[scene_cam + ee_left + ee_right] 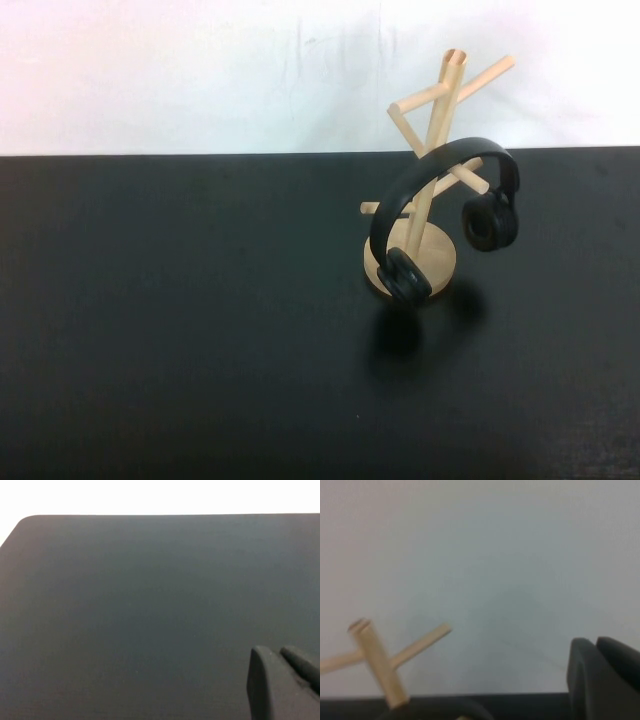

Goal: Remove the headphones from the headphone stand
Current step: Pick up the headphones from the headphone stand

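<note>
My right gripper is going to close on the bend of the headphones' headband (503, 153) (481, 711), just above the ear cup that hangs clear of the stand's disc base.
The black headphones (430, 170) hang by their headband on a peg of the light wooden headphone stand (440, 110), right of the table's middle. One ear cup (404, 275) hangs in front of the disc base (442, 255); the other (491, 220) hangs to the right. Neither arm shows in the high view. My left gripper (275, 652) is shut and empty over bare table. My right gripper (592, 641) is shut and empty, apart from the stand's top (375, 660), which shows against the wall. A dark curve at that view's edge (435, 711) looks like the headband.
The black table (180, 330) runs to a white wall (200, 70) behind the stand. Its rounded far corner shows in the left wrist view (30, 520).
</note>
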Controlling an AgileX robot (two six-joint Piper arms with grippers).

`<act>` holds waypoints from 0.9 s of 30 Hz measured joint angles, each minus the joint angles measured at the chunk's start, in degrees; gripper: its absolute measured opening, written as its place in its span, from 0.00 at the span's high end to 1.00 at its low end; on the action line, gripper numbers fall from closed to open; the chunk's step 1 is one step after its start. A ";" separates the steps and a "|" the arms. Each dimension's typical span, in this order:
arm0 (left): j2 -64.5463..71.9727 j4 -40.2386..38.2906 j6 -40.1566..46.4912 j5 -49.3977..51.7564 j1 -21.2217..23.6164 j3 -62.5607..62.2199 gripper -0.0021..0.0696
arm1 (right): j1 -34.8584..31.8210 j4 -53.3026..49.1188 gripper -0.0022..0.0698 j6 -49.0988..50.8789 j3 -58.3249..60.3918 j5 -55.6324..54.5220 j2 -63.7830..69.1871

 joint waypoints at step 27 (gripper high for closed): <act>0.00 0.00 0.00 0.00 0.00 0.00 0.97 | 3.92 -14.90 0.45 -31.44 -14.90 -1.95 29.50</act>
